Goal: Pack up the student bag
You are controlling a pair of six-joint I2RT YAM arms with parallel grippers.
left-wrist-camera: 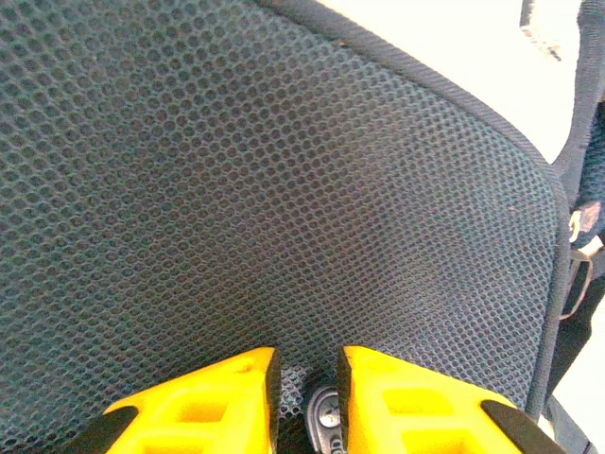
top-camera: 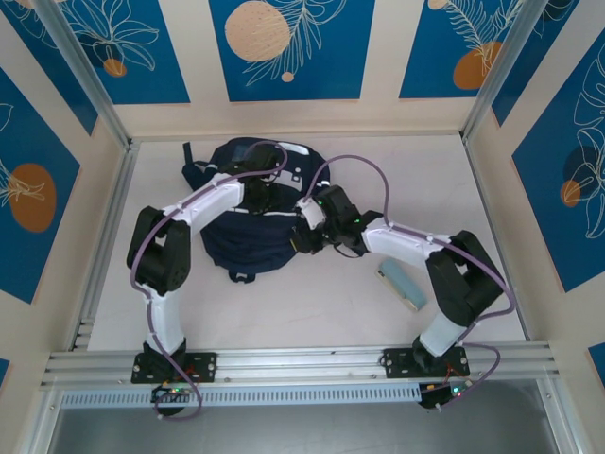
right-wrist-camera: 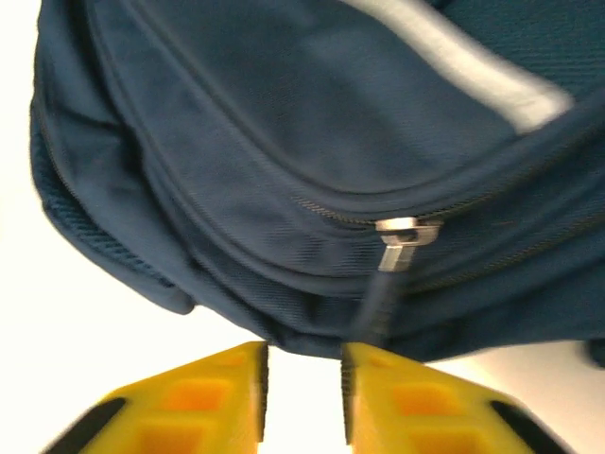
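Observation:
Next, my right gripper moves in and pinches the cord (right-wrist-camera: 390, 265) close to the metal slider, as the dark cord's end barely reaches one of its open fingers.
The student bag (top-camera: 248, 241), a navy-blue backpack, lies at the back middle of the table. My left gripper (top-camera: 261, 197) is down on its top part. In the left wrist view the bag's dark mesh panel (left-wrist-camera: 284, 180) lies under the narrowly parted left gripper (left-wrist-camera: 307, 383), with a dark pull tab (left-wrist-camera: 327, 414) loose between the fingers. My right gripper (top-camera: 304, 236) is at the bag's right side. In the right wrist view the right gripper (right-wrist-camera: 302, 378) stands open with nothing between its fingers, just below a metal zipper slider (right-wrist-camera: 404, 238) and its dark cord.
A pale blue-grey oblong case (top-camera: 402, 286) lies on the white table to the right of the bag, by the right arm's elbow. Bag straps (left-wrist-camera: 567, 284) trail off the mesh panel's edge. Metal rails border the table.

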